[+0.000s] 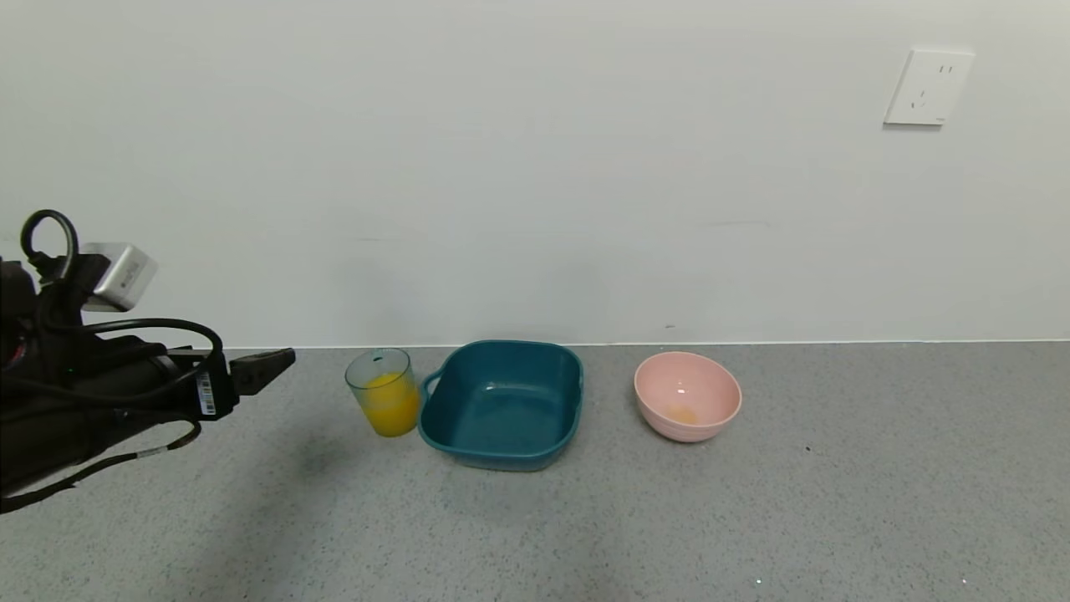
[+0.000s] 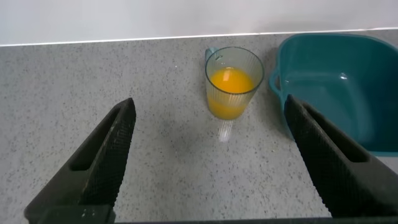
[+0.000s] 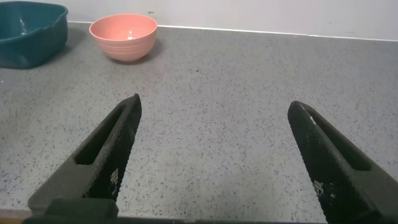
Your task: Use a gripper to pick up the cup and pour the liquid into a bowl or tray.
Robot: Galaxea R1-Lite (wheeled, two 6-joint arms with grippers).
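Observation:
My left gripper will close next on the lower half of the clear ribbed cup [image 1: 391,410] [image 2: 227,106], where the orange-yellow liquid shows, well below the rim of the cup.
The clear ribbed cup [image 1: 384,401] stands upright on the grey counter, about half full of orange-yellow liquid [image 1: 391,407]. The dark teal tray [image 1: 504,405] sits right beside it, its loop handle toward the cup. My left gripper [image 1: 267,366] hovers to the cup's left, open and empty, pointing at it. In the left wrist view the cup [image 2: 232,82] and liquid [image 2: 230,81] lie ahead between the spread fingers [image 2: 109,149], with the tray [image 2: 348,81] beside. My right gripper [image 3: 214,106] is open and empty over bare counter; it is outside the head view.
A pink bowl [image 1: 686,395] with a faint yellow trace inside stands right of the tray; it also shows in the right wrist view [image 3: 123,36]. The white wall runs close behind the objects. A wall socket [image 1: 928,87] is at upper right.

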